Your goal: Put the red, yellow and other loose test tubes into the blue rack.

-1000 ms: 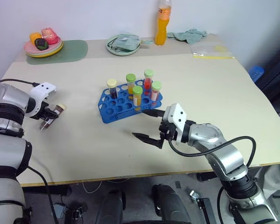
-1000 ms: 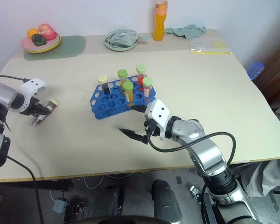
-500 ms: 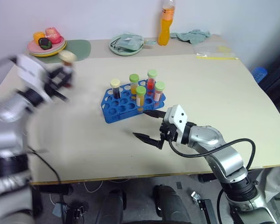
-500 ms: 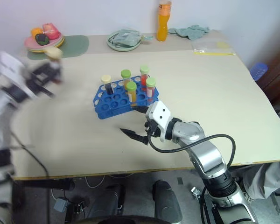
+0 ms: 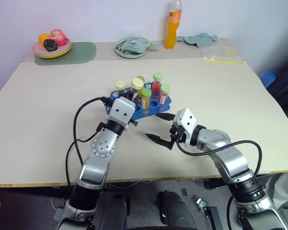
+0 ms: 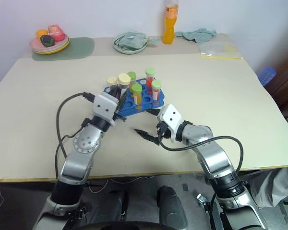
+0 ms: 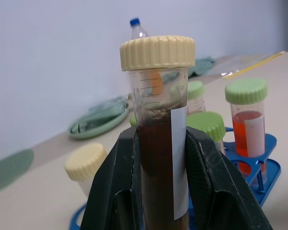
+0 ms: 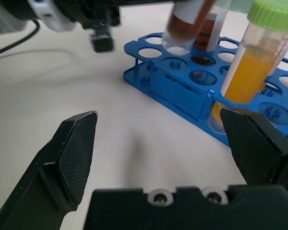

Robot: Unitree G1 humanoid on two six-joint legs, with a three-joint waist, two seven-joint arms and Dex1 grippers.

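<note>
Next, I release the dark maroon test tube from my left gripper in the blue rack's near row (image 5: 127, 112) next to the yellow tube. The maroon tube is tilted over a hole now.
The blue rack (image 5: 156, 109) stands mid-table with several capped test tubes upright in it: a yellow one (image 8: 249, 72), a red one (image 7: 247, 132) and a cream-capped one (image 5: 120, 86). My left gripper (image 5: 129, 98) is shut on the dark maroon test tube (image 7: 158, 143) with a cream cap and white label. It holds the tube tilted, with the lower end over a hole at the rack's near left corner (image 8: 175, 48). My right gripper (image 5: 156, 127) hangs open just in front of the rack's near right side, with nothing between its fingers (image 8: 72, 153).
Along the table's far edge stand a tall orange drink bottle (image 5: 170, 24), a plate with a cloth (image 5: 132, 47), a plate of fruit (image 5: 52, 45) on a green mat (image 5: 81, 50), a teal cloth (image 5: 199, 38) and a plastic bag (image 5: 221, 53).
My left arm has swung from the table's left side across to the rack, carrying the maroon tube. My right gripper stays open in front of the rack.
</note>
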